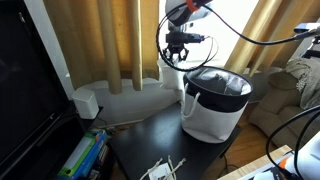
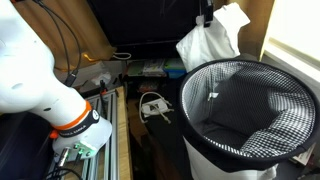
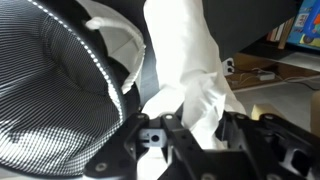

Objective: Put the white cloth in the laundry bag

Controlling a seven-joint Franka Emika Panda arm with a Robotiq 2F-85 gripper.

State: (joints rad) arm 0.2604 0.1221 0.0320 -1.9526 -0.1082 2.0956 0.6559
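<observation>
I need to release the white cloth inside the black checked lining of the open laundry bag [image 1: 214,83] [image 3: 45,95].
The white cloth [image 2: 208,45] hangs from my gripper [image 2: 206,14] above the black table, just beside the far rim of the laundry bag [image 2: 215,150] and outside it. The bag is white outside with a black checked lining and stands open; it also shows in an exterior view [image 1: 205,118]. In the wrist view my gripper [image 3: 186,128] is shut on the cloth [image 3: 185,55], which drapes down next to the bag's rim [image 3: 100,62]. In an exterior view my gripper [image 1: 178,52] hovers above and beside the bag's edge.
The bag stands on a black table [image 1: 140,140]. A white rope with a paper tag [image 1: 162,170] lies near the table's front. Books [image 1: 85,155] and a dark screen [image 1: 25,90] stand to one side. Curtains [image 1: 120,40] hang behind, and an armchair [image 1: 290,85] is close by.
</observation>
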